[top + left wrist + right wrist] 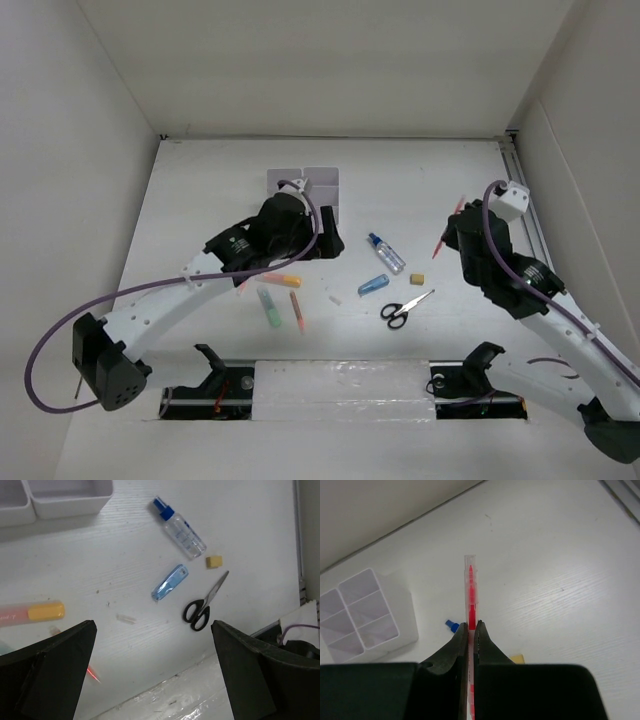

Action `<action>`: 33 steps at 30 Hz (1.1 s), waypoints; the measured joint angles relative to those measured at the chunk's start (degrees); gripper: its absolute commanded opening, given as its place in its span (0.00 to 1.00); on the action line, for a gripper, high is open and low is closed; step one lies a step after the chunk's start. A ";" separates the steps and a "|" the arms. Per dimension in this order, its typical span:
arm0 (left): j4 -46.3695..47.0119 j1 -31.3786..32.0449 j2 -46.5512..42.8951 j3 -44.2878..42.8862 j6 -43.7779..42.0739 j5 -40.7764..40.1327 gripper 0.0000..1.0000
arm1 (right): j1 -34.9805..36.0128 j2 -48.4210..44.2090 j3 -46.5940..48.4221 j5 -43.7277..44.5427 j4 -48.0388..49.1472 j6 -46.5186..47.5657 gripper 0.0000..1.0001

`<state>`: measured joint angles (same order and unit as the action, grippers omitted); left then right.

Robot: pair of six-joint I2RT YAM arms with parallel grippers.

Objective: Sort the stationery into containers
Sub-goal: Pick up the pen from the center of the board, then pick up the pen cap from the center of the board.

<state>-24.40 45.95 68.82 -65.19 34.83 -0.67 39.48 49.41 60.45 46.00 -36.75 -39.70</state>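
I should next move my left gripper to the middle of the small clear cap (335, 300) (126, 619) near the blue highlighter and close it there.
My right gripper (452, 232) is shut on a red pen (460, 208) and holds it above the table; in the right wrist view the pen (471, 587) sticks out past the closed tips (470, 626). My left gripper (327, 243) is open and empty (152, 632), just in front of the white trays (322, 181). On the table lie a blue-capped bottle (385, 252), a blue highlighter (373, 285), a tan eraser (418, 279), black scissors (403, 308), a green highlighter (269, 306), an orange pen (297, 311) and an orange-yellow highlighter (280, 281).
The tray compartments look empty in the right wrist view (362, 612). A small clear cap (334, 299) lies near the blue highlighter. White walls enclose the table at the back and sides. The arm bases and a taped strip (340, 385) run along the near edge.
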 measured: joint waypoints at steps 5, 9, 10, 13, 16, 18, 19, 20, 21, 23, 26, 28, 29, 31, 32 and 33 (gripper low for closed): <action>-2.01 3.17 1.77 3.02 5.60 -5.64 1.00 | -4.55 -0.39 -1.70 -0.04 -0.61 -0.22 0.00; -1.68 9.27 4.42 5.92 9.01 -7.37 1.00 | -6.58 -0.44 -1.68 -0.98 -0.17 1.22 0.00; -1.73 9.88 5.03 6.64 10.32 -7.32 1.00 | -6.88 -0.70 -1.68 -1.49 0.04 1.66 0.00; -1.64 10.19 6.93 9.03 13.60 -7.50 0.98 | -7.76 -2.21 -1.84 -2.80 1.05 2.67 0.00; -1.53 10.08 6.71 10.10 19.47 -8.70 0.98 | -8.35 -3.69 -2.34 -4.02 2.05 3.52 0.00; -1.49 10.08 6.29 10.23 24.02 -9.84 0.95 | -8.61 -3.89 -2.51 -4.76 2.82 4.00 0.00; -1.51 10.08 6.19 10.23 26.82 -10.29 0.95 | -8.72 -3.89 -2.73 -5.29 3.34 4.26 0.00; -1.53 10.05 6.16 10.23 29.57 -10.64 0.95 | -8.76 -3.87 -3.04 -5.81 3.91 4.42 0.00; -1.51 10.05 6.21 10.27 32.26 -10.82 0.95 | -8.76 -3.72 -3.26 -6.34 4.24 4.59 0.00; -1.57 10.08 6.69 10.43 36.85 -10.78 0.95 | -8.76 -3.34 -3.63 -7.63 4.98 5.07 0.00; -2.05 10.05 9.38 10.29 42.91 -10.25 0.95 | -8.76 -3.65 -5.07 -9.73 6.91 5.70 0.00; -3.06 10.08 12.46 9.81 45.94 -9.70 0.94 | -8.76 -4.68 -6.29 -11.08 8.39 6.32 0.00; -3.32 10.05 14.08 9.64 47.19 -9.18 0.91 | -8.76 -5.44 -7.02 -11.78 9.27 6.67 0.00; -3.34 9.64 17.22 9.51 48.94 -7.58 0.88 | -8.79 -6.86 -8.02 -12.59 10.47 7.21 0.00; -3.34 9.31 18.80 9.42 49.51 -6.43 0.87 | -8.79 -7.32 -8.15 -12.66 10.71 7.41 0.00; -3.43 8.98 20.28 9.25 49.94 -5.62 0.87 | -8.87 -7.58 -8.17 -12.66 10.97 7.58 0.00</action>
<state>-27.83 54.94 89.10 -55.94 84.77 -6.28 30.61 41.82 52.27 33.34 -25.78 -32.12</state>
